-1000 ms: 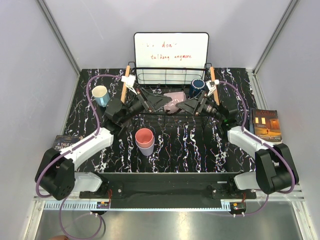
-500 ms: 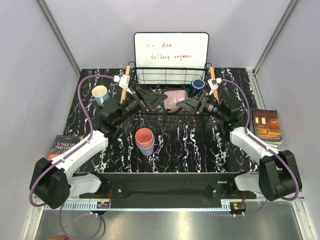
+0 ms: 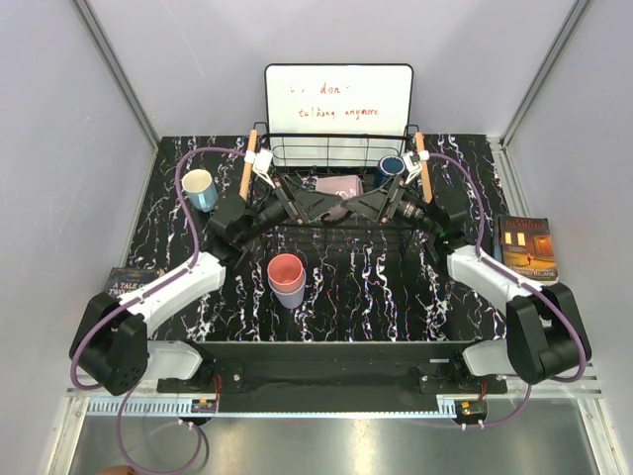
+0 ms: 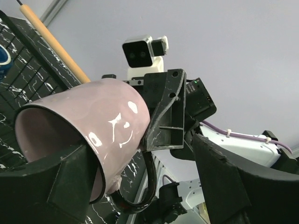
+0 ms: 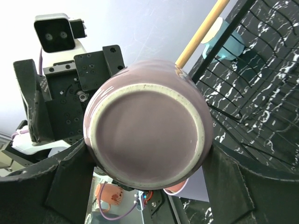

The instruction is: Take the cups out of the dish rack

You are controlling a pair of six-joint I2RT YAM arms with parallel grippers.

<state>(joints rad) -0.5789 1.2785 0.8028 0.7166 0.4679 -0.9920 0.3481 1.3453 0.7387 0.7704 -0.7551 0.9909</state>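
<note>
Next, I take the mauve cup's rim [image 4: 95, 157] with my left gripper, as my right gripper holds the mauve cup's base, far from the clear space by the light blue cup.
The mauve cup [image 3: 339, 187] lies on its side in the air over the dish rack [image 3: 326, 229], between both grippers. My right gripper [image 3: 368, 205] is shut on it; in the right wrist view its fingers [image 5: 224, 182] flank the cup's base [image 5: 145, 135]. My left gripper [image 3: 309, 205] is open at the cup's mouth [image 4: 88, 126], one finger [image 4: 60, 186] at the rim, the other well apart. The navy cup [image 3: 390, 170] stands in the rack's right end. The light blue cup [image 3: 199, 188] stands left of the rack. The salmon pink cup [image 3: 286, 268] sits nested in the lavender one [image 3: 291, 296] in front.
The white board [image 3: 338, 104] with writing stands behind the rack. One book [image 3: 529, 247] lies at the right edge, another [image 3: 129, 282] at the left. The rack's wooden handles [image 3: 247, 173] run along its two ends. Grey walls close the table in.
The mauve cup has moved a little toward the back and left over the rack, my right gripper moving with it and my left gripper moving right to meet it. The other cups have not moved.
</note>
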